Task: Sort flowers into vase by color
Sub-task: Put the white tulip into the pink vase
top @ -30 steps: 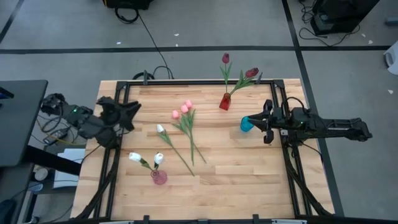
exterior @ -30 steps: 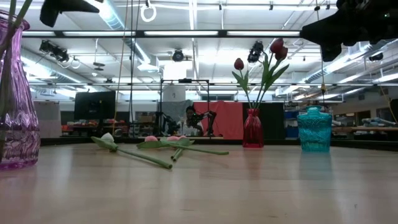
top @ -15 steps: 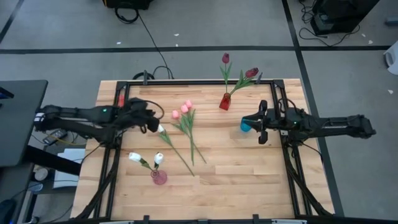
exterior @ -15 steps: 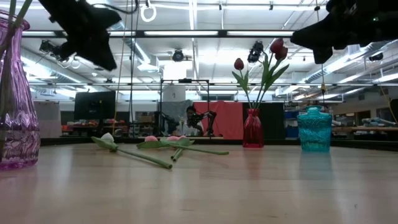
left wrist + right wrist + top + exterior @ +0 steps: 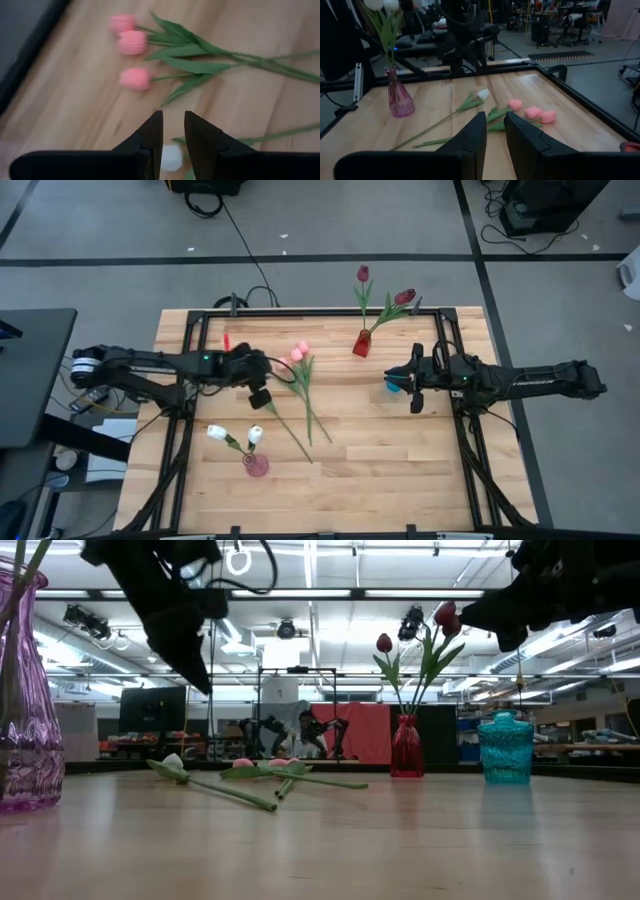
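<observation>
The white tulip's stem is lying flat, unfit for the upright purple vase, so next I grasp it with my left gripper just below the head (image 5: 186, 778) and hand it to my right gripper.
Three pink tulips (image 5: 300, 375) lie flat on the table's middle, with their heads (image 5: 136, 78) toward the far-left. A white tulip (image 5: 285, 430) lies beside them. My left gripper (image 5: 258, 393) hangs above its head (image 5: 171, 156) without touching it, fingers (image 5: 172, 116) partly open. A purple vase (image 5: 256, 465) holds two white tulips, and a red vase (image 5: 361, 343) holds two dark red ones. My right gripper (image 5: 413, 380), partly open, hovers by the turquoise vase (image 5: 393, 384), which stands with nothing in it.
A black metal frame (image 5: 190, 340) runs along the table's left, far and right sides. Bare wood (image 5: 390, 470) lies open on the near right. Beyond the far edge there is a workshop room (image 5: 300, 730).
My left arm has swung out from the table's left edge toward the middle and come down, ending over the lying white tulip's head. My right gripper has crept a little toward the table's left, by the turquoise vase. No flower or vase has moved.
</observation>
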